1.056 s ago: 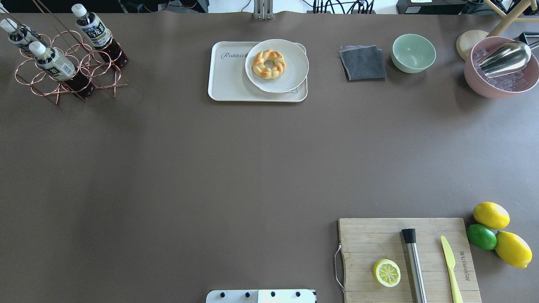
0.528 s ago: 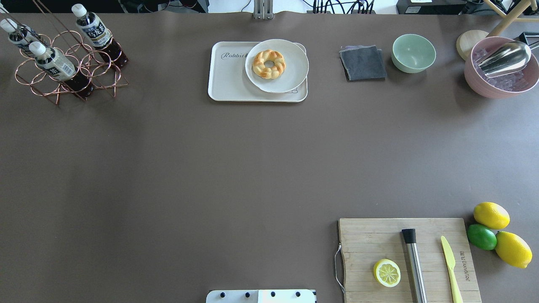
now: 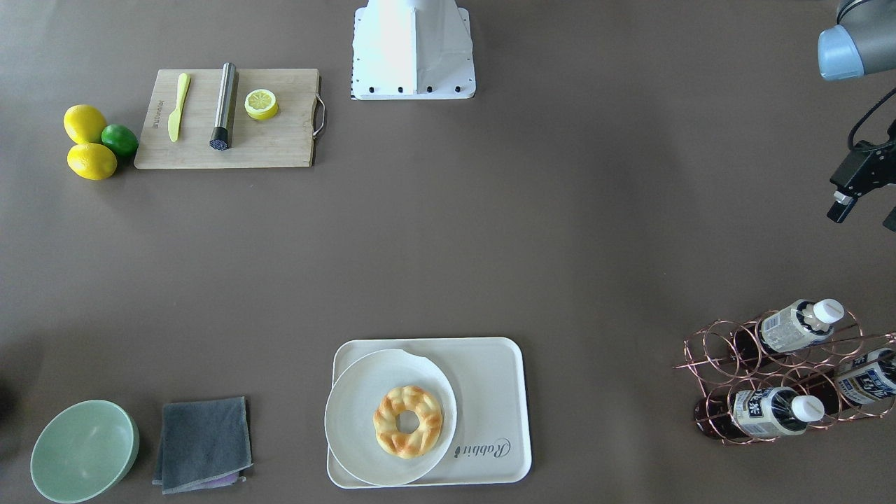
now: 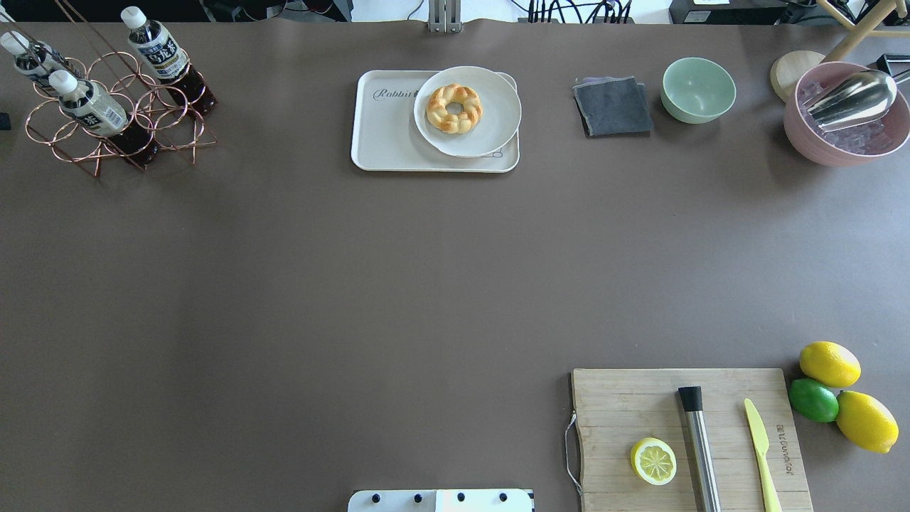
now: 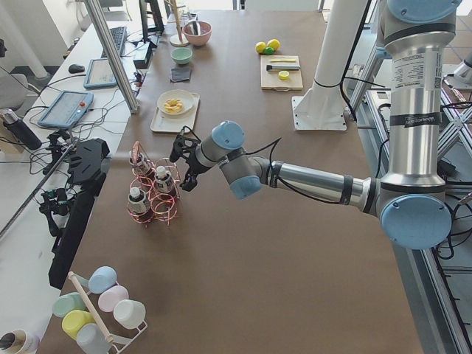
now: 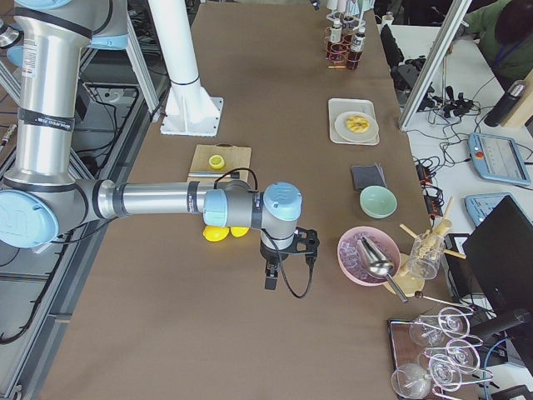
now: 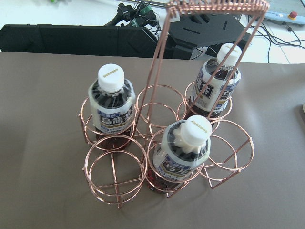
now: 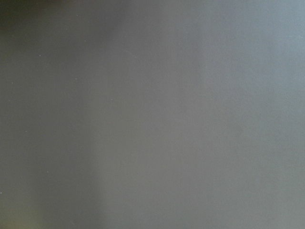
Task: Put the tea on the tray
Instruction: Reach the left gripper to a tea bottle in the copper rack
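Observation:
Next, I close my left gripper on the bottle's neck (image 3: 812, 314) (image 7: 187, 142) just below the white cap, to take the tea bottle nearest to it in the copper wire rack.
Three identical tea bottles stand in a copper wire rack (image 4: 117, 121) at the table's far left: one (image 4: 158, 48), one (image 4: 89, 105) and one (image 4: 28, 58). The left wrist view looks down on them (image 7: 186, 148). The cream tray (image 4: 387, 135) lettered "Rabbit" lies far centre, also in the front view (image 3: 490, 392). My left gripper (image 3: 866, 217) hovers just short of the rack, jaws apart and empty; it also shows in the exterior left view (image 5: 183, 168). My right gripper (image 6: 271, 279) hangs open and empty over bare table near the pink bowl.
A round white plate (image 4: 498, 107) with a braided bread ring (image 4: 455, 108) covers the tray's right part. A grey cloth (image 4: 613, 107), green bowl (image 4: 698, 89) and pink ice bowl (image 4: 846, 117) stand far right. A cutting board (image 4: 625, 405) and lemons (image 4: 829, 363) lie near right.
A small dark part of my left gripper has come into the overhead view's left edge beside the rack. Nothing on the table has moved.

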Robot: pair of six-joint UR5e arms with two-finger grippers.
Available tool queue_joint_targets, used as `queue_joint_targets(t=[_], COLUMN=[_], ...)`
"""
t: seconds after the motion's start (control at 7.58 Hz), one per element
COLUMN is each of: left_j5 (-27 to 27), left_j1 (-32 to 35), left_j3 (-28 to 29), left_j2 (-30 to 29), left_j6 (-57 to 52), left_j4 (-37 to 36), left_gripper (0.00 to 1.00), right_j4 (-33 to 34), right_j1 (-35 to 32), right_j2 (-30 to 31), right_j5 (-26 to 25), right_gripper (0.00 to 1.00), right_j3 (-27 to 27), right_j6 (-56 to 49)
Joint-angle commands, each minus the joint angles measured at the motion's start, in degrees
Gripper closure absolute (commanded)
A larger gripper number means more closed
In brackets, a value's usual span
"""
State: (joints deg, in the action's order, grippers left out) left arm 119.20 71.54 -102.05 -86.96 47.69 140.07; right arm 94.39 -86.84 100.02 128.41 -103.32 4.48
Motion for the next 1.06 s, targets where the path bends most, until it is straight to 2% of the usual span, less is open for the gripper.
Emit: queue_joint_targets(t=[0.0,0.26,0.4,0.66,0.92], left_j5=[-9.6,-16.6,-17.2,-24.7,-25.3], left_j1=[-5.4,-7.5,-7.6,-10.5,-11.9], left_j3=[-0.2,0.1,1.0,3.5,5.6], left_j2=[-2.2,-6.0,-7.0,-8.9,-11.2], left_j6=[3.1,2.8,2.3,2.1,1.5], left_j4=[-0.4,-4.7,-5.3,-5.3,-5.2], left_gripper=[0.02,0.02,0.03,0.03,0.03], right_j4=[0.0,0.0,0.0,0.0,0.0], right_j1=[0.0,0.0,0.0,0.0,0.0], right_j2=[0.0,0.0,0.0,0.0,0.0], right_j5=[0.0,0.1,0.1,0.0,0.0], right_gripper=[0.00,0.00,0.00,0.00,0.00], right_j3=[0.0,0.0,0.0,0.0,0.0], right_j6=[0.0,0.0,0.0,0.0,0.0])
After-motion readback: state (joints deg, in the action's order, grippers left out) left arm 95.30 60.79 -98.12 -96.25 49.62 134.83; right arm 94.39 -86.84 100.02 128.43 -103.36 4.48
